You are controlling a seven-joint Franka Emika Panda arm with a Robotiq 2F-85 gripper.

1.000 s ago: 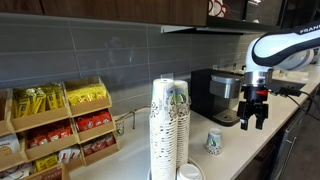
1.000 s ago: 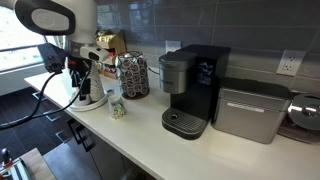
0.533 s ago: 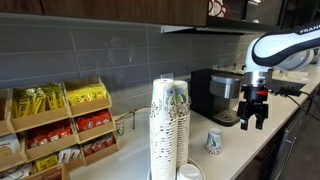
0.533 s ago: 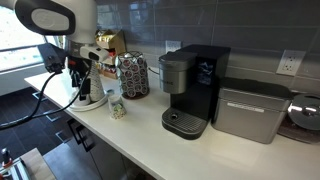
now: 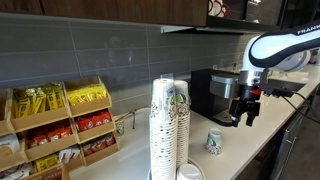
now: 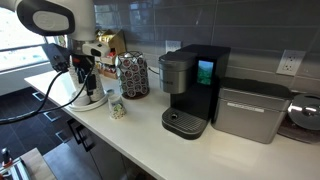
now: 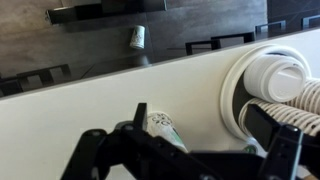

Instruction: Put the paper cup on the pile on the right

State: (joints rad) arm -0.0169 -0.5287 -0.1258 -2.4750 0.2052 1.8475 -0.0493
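Note:
I need to next lower my gripper to the paper cup's upper part (image 5: 214,134) (image 7: 174,140) and close around it, so the cup's lower end stays free for the pile.
The paper cup (image 5: 214,143), white with green-blue print, stands alone on the white counter in both exterior views (image 6: 117,108). In the wrist view the paper cup (image 7: 165,127) lies just inside my left finger. A stack (image 5: 178,112), topped by a printed cup, stands next to a second stack (image 5: 159,110) of the same printed paper cups. Both stacks show at the right of the wrist view (image 7: 272,82). My gripper (image 5: 247,116) hangs open and empty above the counter, a little beyond and above the cup. It also shows in an exterior view (image 6: 86,86) and the wrist view (image 7: 205,135).
A black coffee machine (image 5: 214,93) (image 6: 190,88) stands against the grey tiled wall behind the cup. A wooden rack of snack packets (image 5: 60,125) sits near the stacks. A pod holder (image 6: 133,76) and a steel box (image 6: 247,110) are also on the counter.
My gripper has shifted slightly toward the cup and the stacks. The cup and the stacks have not moved.

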